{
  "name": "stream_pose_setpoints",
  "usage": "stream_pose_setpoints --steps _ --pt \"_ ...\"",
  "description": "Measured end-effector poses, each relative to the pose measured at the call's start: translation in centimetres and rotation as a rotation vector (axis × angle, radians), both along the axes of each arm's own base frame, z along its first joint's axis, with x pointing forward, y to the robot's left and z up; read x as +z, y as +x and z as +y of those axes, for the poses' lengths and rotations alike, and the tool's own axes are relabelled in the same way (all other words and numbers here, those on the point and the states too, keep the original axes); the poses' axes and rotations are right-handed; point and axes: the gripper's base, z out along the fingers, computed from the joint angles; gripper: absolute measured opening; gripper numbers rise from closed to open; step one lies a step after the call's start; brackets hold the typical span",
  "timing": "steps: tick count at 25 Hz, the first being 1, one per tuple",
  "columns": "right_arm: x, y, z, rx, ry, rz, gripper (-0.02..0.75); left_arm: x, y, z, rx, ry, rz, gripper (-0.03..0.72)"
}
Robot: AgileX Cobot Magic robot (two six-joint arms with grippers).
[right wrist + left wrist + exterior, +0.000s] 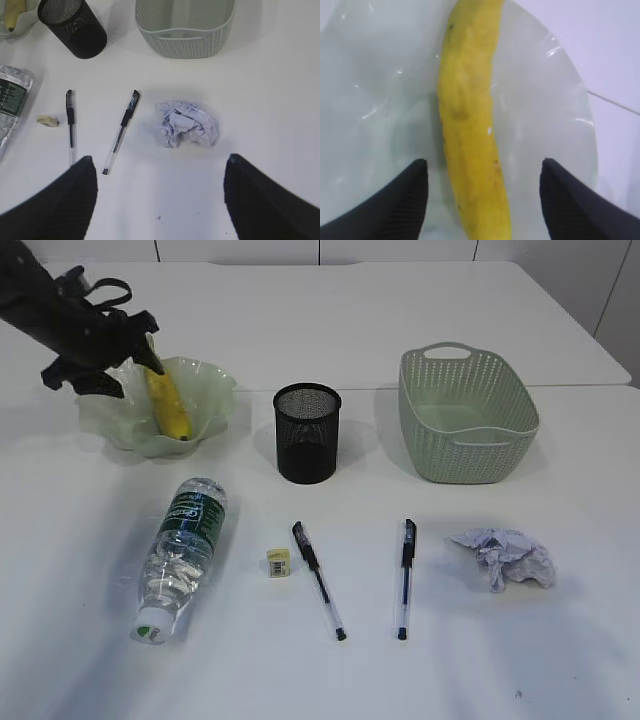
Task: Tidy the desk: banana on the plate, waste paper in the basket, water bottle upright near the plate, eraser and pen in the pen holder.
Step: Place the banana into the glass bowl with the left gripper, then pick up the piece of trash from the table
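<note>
The crumpled middle (513,552) (192,124) of the waste paper in front of the sage green basket is the next place for my right gripper to go to and close.
The yellow banana (168,405) (470,140) lies in the wavy pale green plate (212,390) (370,100). My left gripper (125,375) (483,162) hovers over it, open, with a gap between the banana and each finger. The water bottle (183,550) (10,100) lies on its side, cap toward the front. The small eraser (278,561) (48,120) and two pens (318,578) (405,575) (70,125) (121,131) lie in front of the black mesh pen holder (307,432) (75,27). The waste paper (508,556) (187,124) sits beyond my open right gripper (160,158).
The sage green basket (466,415) (185,30) stands empty at the back right, behind the waste paper. The desk (560,660) is white; a second table joins it along a seam at the back.
</note>
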Motion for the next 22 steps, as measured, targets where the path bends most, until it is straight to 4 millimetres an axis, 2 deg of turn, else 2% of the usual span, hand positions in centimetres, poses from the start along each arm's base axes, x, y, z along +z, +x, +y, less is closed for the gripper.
stream_pose_setpoints --steps 7,11,14,18,22 --pt "0.0 0.1 0.0 -0.002 0.0 -0.007 0.585 6.2 -3.7 0.3 -0.228 0.173 0.074 0.496" --pt "0.1 0.2 -0.1 -0.003 -0.01 -0.022 0.585 9.0 -6.2 0.7 -0.339 0.26 0.164 0.496" --pt "0.1 0.1 0.0 -0.001 -0.005 -0.022 0.586 10.6 -7.8 1.2 -0.383 0.33 0.218 0.496" --pt "0.0 0.0 0.2 0.007 0.026 0.003 0.586 12.5 -8.9 1.7 -0.401 0.393 0.192 0.496" --pt "-0.1 -0.3 0.4 0.017 0.042 0.033 0.585 12.9 -10.4 1.8 -0.411 0.397 0.203 0.496"
